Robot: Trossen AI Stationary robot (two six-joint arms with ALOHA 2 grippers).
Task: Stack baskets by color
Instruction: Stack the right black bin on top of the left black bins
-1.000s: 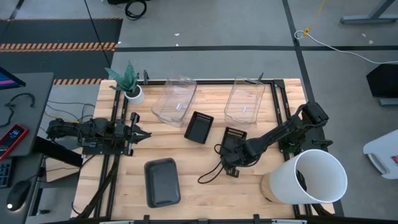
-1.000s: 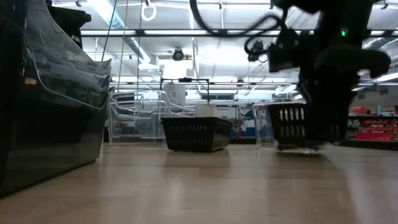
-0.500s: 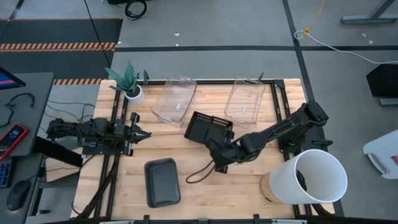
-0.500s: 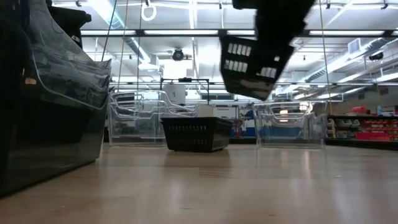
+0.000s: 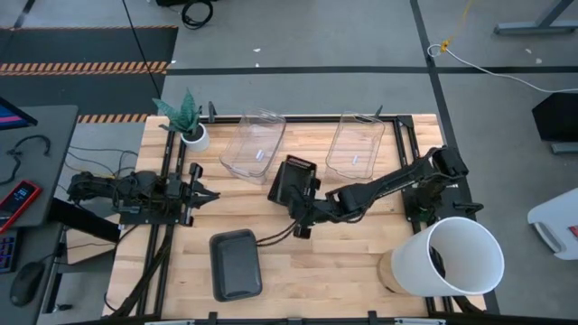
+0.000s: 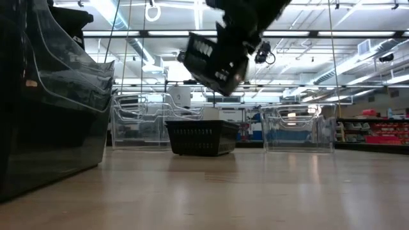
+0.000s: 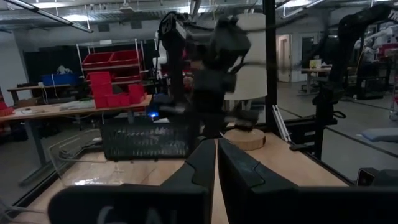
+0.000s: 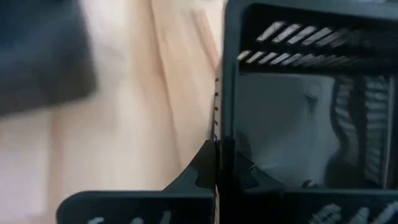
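Note:
My right gripper will release the black slotted basket that it has, setting it inside the second black slotted basket (image 5: 303,185) at the middle of the table.
My right gripper (image 5: 310,200) is shut on a small black slotted basket (image 6: 214,57), held tilted in the air over a second black slotted basket (image 6: 201,137). That second basket rests on its base at the table's middle (image 5: 280,191). Two clear baskets (image 5: 253,144) (image 5: 355,144) stand at the far side. A smoky dark-grey basket (image 5: 235,264) lies near the front edge. My left gripper (image 5: 203,192) waits shut at the table's left, touching nothing. My right gripper pinches one wall of the black slotted basket at its rim (image 8: 219,134), one finger inside the basket and one outside. The fingers slant down from the table's right side. The basket is lifted clear of the table and tipped (image 6: 214,57).
A big white lamp (image 5: 456,257) stands at the front right corner on a round wooden base (image 5: 390,269). A small white plant pot (image 5: 192,135) sits at the far left. Bare wood lies open between the dark-grey basket and the lamp.
My right gripper has picked the black slotted basket up off the table's right-middle and carried it up and toward the left, over the other black basket. The wrist has rolled and the basket has tipped from level to slanted.

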